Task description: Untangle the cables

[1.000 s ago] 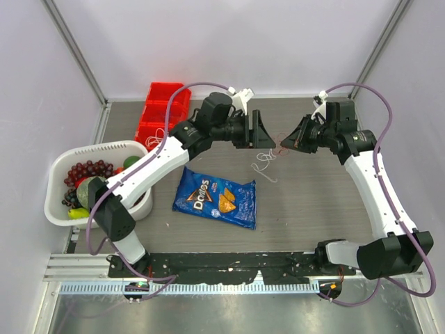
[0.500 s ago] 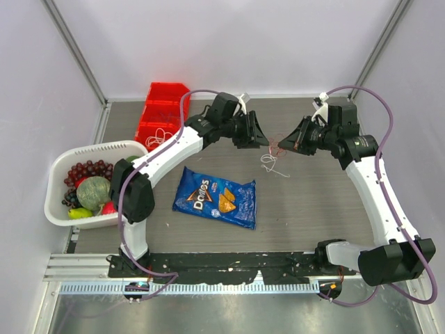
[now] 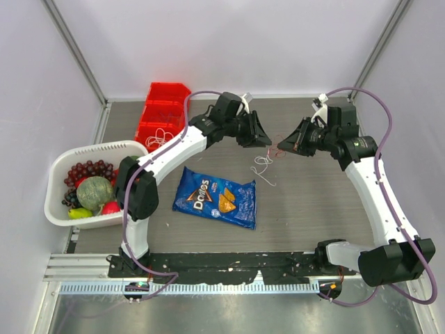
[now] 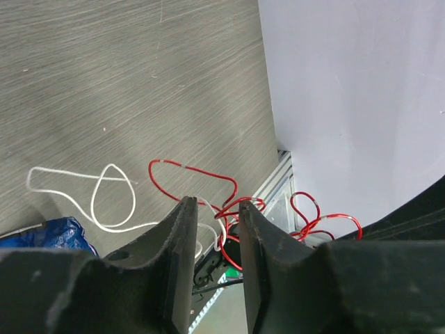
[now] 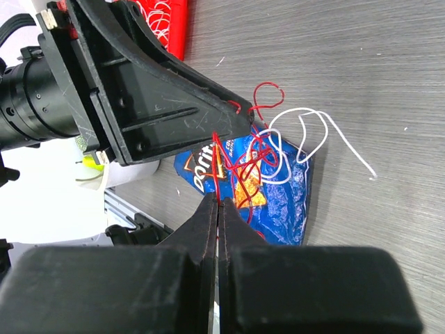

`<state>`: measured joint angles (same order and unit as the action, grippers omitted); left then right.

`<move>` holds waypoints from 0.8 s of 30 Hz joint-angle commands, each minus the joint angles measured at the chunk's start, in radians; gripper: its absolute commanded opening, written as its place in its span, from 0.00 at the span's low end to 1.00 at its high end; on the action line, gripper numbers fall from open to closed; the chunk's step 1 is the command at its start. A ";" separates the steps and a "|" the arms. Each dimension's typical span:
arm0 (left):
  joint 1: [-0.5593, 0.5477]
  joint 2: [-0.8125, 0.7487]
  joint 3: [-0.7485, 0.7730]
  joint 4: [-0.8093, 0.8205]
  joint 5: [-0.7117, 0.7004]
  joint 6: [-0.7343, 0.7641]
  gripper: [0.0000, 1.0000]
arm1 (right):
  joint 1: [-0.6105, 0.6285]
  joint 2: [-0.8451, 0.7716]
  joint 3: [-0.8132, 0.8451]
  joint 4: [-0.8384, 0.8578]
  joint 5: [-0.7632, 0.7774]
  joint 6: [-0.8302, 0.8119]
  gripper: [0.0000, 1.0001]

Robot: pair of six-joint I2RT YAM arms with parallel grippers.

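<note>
I can see the red and white cables both run through my left gripper's fingers, so next I open them wider, take only the red cable (image 4: pixel 231 203) and lift it away.
The cables hang as a small tangle between my two grippers over the middle of the table. The red cable (image 3: pixel 277 149) is bunched in the air. The white cable (image 3: pixel 263 167) dangles from it in the air above the table. My right gripper (image 5: pixel 217 200) is shut on a strand of the red cable (image 5: pixel 259 152), and the white cable (image 5: pixel 348 142) loops beyond it. My left gripper (image 4: pixel 214 205) stands open with a narrow gap. Strands of the red cable (image 4: pixel 201 174) and the white cable (image 4: pixel 113 165) pass between its tips, not pinched.
A blue chip bag (image 3: pixel 215 197) lies in front of the tangle. Red bins (image 3: pixel 161 115) stand at the back left, with another white cord (image 3: pixel 161 136) at their edge. A white basket (image 3: pixel 90 147) of fruit sits at the far left.
My left gripper has swung to the right up to the tangle, and its jaws have narrowed. The right gripper has stayed shut on the red cable, nearly still.
</note>
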<state>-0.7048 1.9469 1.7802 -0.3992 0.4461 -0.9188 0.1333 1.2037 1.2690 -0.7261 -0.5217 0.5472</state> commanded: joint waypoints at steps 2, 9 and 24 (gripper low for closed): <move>-0.001 0.004 0.053 0.048 0.008 -0.011 0.30 | 0.000 -0.033 -0.006 0.037 -0.021 0.005 0.01; -0.001 0.015 0.104 0.039 -0.009 0.023 0.28 | -0.001 -0.047 -0.029 0.040 -0.027 0.007 0.01; -0.001 0.001 0.064 0.031 -0.001 0.002 0.34 | 0.002 -0.046 -0.022 0.039 -0.029 0.010 0.01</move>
<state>-0.7048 1.9663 1.8530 -0.4007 0.4377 -0.9104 0.1333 1.1843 1.2301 -0.7219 -0.5304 0.5522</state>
